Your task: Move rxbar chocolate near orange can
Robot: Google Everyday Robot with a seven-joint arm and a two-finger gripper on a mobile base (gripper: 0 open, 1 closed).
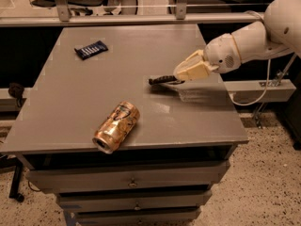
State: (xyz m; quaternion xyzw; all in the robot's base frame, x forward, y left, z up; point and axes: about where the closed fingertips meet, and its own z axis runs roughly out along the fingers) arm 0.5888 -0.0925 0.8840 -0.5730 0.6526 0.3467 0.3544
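Next, my gripper releases the rxbar chocolate on the table [155, 109] next to the far end of the orange can.
The orange can [116, 126] lies on its side near the front edge of the grey table [70, 98], left of centre. The rxbar chocolate [161, 80], a thin dark bar, is held edge-on just above the table at centre right. My gripper [178, 78] is shut on its right end, reaching in from the right on a white arm [249, 41]. The bar is up and to the right of the can, well apart from it.
A dark blue wrapped bar [91, 49] lies at the back left of the table. Drawers [131, 182] sit below the table top. A rail [141, 18] runs behind the table. A cable [263, 91] hangs at the right.
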